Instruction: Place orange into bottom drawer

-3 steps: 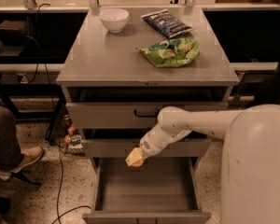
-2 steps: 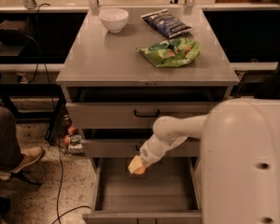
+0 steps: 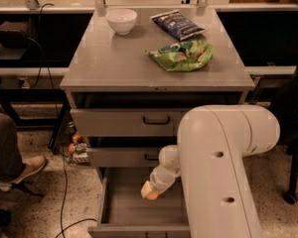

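Next, my gripper releases the orange on the bottom drawer's grey bottom (image 3: 144, 207), halfway across and nearer to the drawer's front edge.
The orange (image 3: 152, 195) sits at the tip of my gripper (image 3: 149, 189), which is shut on it. The gripper hangs inside the open bottom drawer (image 3: 124, 205), just above its flat grey floor, near the middle. The drawer is pulled out under two shallower drawers. My white arm (image 3: 218, 162) fills the lower right and hides the drawer's right side.
The top drawer (image 3: 119, 122) and the middle drawer (image 3: 119, 156) are slightly open above the gripper. A white bowl (image 3: 121, 20), a dark bag (image 3: 178, 25) and a green bag (image 3: 181, 56) lie on the cabinet top. A person's shoe (image 3: 25, 166) and cables lie at the left.
The arm has swung in closer and the gripper with the orange has moved down, into the bottom drawer.
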Robot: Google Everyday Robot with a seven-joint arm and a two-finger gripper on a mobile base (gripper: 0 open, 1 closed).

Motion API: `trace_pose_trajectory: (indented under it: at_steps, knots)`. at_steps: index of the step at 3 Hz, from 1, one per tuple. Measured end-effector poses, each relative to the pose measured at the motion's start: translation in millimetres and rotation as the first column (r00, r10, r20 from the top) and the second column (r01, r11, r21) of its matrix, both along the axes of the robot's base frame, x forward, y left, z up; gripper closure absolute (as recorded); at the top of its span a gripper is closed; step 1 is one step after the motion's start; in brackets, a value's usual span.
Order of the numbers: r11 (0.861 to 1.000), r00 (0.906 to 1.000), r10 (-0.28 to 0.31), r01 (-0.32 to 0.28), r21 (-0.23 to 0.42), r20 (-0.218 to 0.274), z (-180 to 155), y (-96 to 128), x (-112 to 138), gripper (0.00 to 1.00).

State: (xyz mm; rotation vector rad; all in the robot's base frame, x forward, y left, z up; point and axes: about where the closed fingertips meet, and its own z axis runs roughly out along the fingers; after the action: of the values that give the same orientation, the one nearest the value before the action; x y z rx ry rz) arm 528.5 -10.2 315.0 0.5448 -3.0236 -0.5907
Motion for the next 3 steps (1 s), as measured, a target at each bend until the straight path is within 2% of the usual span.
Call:
trace_pose_trajectory:
  at_steps: [1,2,3]
  knots:
    - [1.000,1.0000,-0.003,0.003,-0.004,-0.005,-5,1,0,1.00]
    - [0.999,0.9993,-0.022,0.021,-0.025,-0.032,-33,5,-2,1.00]
    - [0.999,0.9978,-0.051,0.051,-0.009,-0.042,-72,13,-2,1.00]
